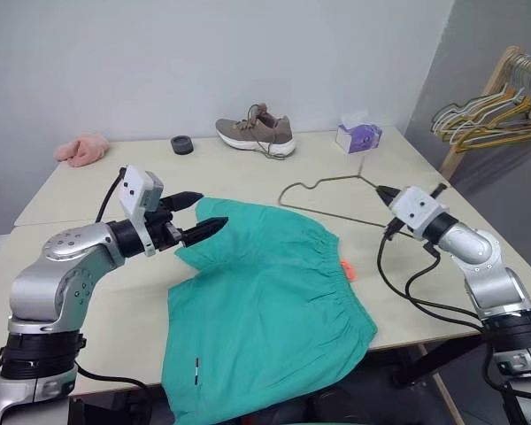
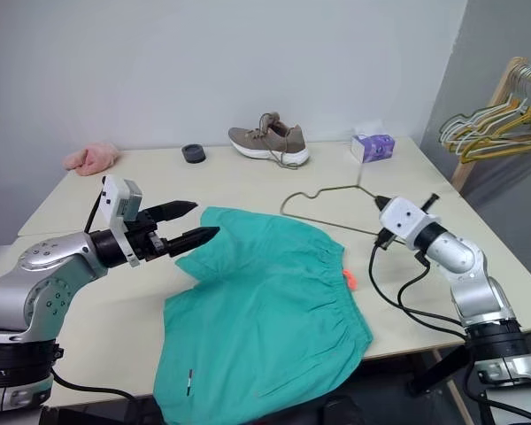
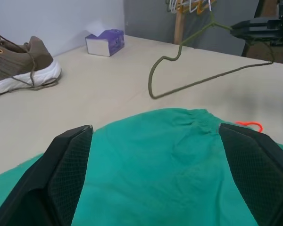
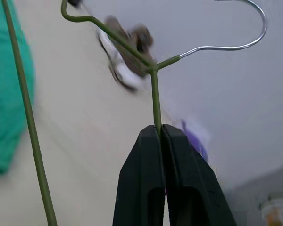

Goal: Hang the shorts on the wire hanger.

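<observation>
I should let go of the wire hanger, now held hook up over the table, with my right gripper over the far part of the teal-green shorts (image 1: 272,229), leaving it to my left gripper.
The teal-green shorts (image 1: 265,301) lie spread on the table, their lower part hanging over the front edge and an orange drawstring (image 1: 348,268) at the waistband. My left gripper (image 1: 211,212) is open just above the shorts' far left corner; its fingers (image 3: 70,174) stand wide apart over the fabric. Beyond the waistband the olive-green wire hanger (image 1: 323,183) is held hook up over the table. My right gripper (image 4: 158,128) is shut on its wire just below the neck, and the silver hook (image 4: 254,28) rises past the fingertips.
Along the table's far edge (image 1: 203,142) sit a brown shoe (image 1: 255,131), a purple tissue box (image 1: 357,135), a black ring (image 1: 182,144) and a pink cloth (image 1: 81,150). A wooden rack with bunched hangers (image 1: 496,111) stands off the right side.
</observation>
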Tool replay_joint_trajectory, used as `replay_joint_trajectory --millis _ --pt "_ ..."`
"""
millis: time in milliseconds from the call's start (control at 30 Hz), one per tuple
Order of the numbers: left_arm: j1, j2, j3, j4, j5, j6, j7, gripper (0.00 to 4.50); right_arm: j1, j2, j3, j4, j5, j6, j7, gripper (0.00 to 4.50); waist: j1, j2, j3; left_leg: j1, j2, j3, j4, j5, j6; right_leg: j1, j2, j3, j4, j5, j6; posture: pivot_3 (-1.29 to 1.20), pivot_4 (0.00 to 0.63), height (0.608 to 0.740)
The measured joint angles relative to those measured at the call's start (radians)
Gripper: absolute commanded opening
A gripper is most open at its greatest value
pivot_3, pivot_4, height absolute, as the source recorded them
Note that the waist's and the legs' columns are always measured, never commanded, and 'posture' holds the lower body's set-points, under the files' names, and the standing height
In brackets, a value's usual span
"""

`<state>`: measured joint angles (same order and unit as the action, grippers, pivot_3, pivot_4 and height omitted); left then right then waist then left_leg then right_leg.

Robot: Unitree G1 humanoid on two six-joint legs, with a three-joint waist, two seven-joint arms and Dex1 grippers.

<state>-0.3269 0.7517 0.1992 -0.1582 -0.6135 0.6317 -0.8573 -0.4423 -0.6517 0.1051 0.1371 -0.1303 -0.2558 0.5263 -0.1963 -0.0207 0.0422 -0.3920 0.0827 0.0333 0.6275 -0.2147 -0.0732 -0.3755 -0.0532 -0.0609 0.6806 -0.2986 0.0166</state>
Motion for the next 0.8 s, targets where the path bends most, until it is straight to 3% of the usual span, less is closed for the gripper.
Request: replay_joint_trajectory --millis 267,667,800 --pt "-0.025 0.03 -0.04 0.016 0.001 0.054 -0.054 4.5 -0.121 0.017 0.111 -0.003 -0.008 -0.256 0.123 0.03 0.0 0.0 0.0 0.0 0.0 0.0 0.0 0.0 0.0 0.0 0.0 0.0 0.0 0.0 0.0 -0.23 0.0 0.74" --pt "0.052 0.075 -0.125 -0.083 -0.048 0.168 -0.182 4.5 -0.179 0.087 0.155 -0.003 -0.006 -0.34 0.192 0.03 0.001 0.0 0.0 0.001 0.0 -0.001 0.0 0.0 0.0 0.001 0.0 0.001 0.001 0.0 0.0 -0.23 0.0 0.74" --pt "0.06 0.078 -0.132 -0.084 -0.042 0.168 -0.185 3.56 -0.179 0.103 0.155 -0.006 -0.004 -0.337 0.194 0.0 0.001 0.0 0.0 0.001 0.0 -0.001 0.0 0.0 0.0 0.001 0.0 0.001 0.001 0.0 0.0 -0.23 0.0 0.74"
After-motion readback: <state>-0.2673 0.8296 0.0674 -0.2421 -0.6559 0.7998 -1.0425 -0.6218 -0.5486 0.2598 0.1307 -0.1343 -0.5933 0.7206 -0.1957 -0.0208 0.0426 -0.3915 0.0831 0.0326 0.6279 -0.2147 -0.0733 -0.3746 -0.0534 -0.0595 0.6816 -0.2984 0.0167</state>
